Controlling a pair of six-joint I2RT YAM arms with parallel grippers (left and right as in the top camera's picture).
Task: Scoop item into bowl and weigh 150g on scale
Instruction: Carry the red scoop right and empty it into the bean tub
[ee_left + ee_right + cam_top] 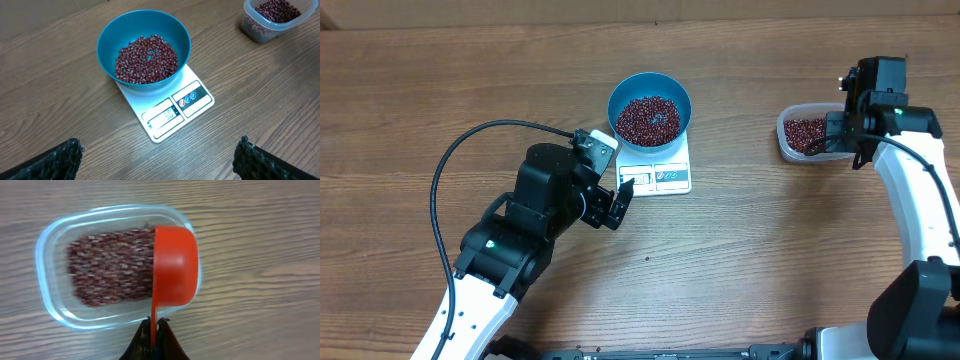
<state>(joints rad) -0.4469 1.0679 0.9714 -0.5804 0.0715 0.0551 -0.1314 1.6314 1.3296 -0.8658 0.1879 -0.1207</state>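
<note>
Next, my right gripper lets go of the orange-red scoop on the near edge of the beans in the clear tub (807,148) (104,294).
The blue bowl (649,109) (144,49) stands on the white scale (663,172) (172,110), holding a pile of dark red beans (649,119) (146,58). My left gripper (617,203) (157,157) hangs open just in front of the scale, nothing between its fingers. At the right, my right gripper (154,326) (843,133) is shut on the handle of an orange-red scoop (173,265). The scoop's cup is turned on its side over the right end of a clear tub (52,245) (802,133) with more beans (107,267). In the overhead view the scoop is hidden.
A black cable (470,140) loops from the left arm over the table's left half. The right arm's white link (920,200) runs down the right edge. Bare wood lies between the scale and the tub.
</note>
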